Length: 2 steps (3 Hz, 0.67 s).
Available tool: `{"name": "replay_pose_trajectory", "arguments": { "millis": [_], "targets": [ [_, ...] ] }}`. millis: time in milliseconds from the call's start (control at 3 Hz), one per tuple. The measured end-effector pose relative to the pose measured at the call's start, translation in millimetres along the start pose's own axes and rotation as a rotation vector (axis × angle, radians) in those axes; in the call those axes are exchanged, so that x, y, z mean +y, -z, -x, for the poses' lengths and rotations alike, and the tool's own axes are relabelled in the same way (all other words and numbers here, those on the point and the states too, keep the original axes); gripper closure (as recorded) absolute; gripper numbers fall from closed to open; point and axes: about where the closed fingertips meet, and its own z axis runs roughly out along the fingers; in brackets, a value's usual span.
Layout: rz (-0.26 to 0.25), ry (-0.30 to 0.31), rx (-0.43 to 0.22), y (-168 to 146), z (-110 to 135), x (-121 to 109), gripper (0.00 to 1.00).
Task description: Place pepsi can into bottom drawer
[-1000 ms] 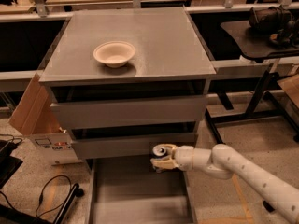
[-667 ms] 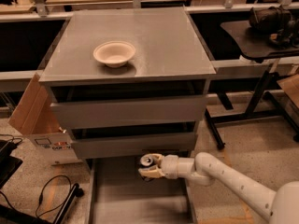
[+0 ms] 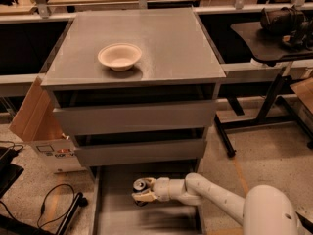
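Note:
Next, I set the pepsi can upright near the middle of the open bottom drawer's grey bottom [image 3: 135,216]. The can is still held well above that bottom, so it needs to be lowered first.
The pepsi can [image 3: 141,184] shows as a small dark can with a silver top, upright, held at the tip of my gripper [image 3: 143,191]. The gripper is shut on the can and is still well above the bottom of the open bottom drawer [image 3: 110,214], a wide shallow grey tray pulled out below the cabinet. The can is near the middle of the tray, towards its back. My white arm [image 3: 215,199] reaches in from the lower right. The can does not touch the tray floor yet.
A cream bowl [image 3: 119,56] sits on the grey cabinet top [image 3: 171,48]. The two upper drawers [image 3: 137,119] are shut. A cardboard box [image 3: 41,131] stands at the cabinet's left, cables lie on the floor at lower left, and a black table [image 3: 271,38] stands at right.
My gripper has carried the can leftward and lower, from the drawer's right side to near the middle of the tray. The arm has reached further in.

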Motion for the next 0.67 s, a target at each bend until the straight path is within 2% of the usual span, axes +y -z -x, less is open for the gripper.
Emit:
{"name": "replay_pose_trajectory", "arguments": {
  "millis": [333,667],
  "targets": [
    [0.021,-0.079,0.015,-30.3,-61.5,13.8,1.00],
    [0.020,-0.122,0.010,-43.6,-92.0,21.1,1.00]
  ]
}}
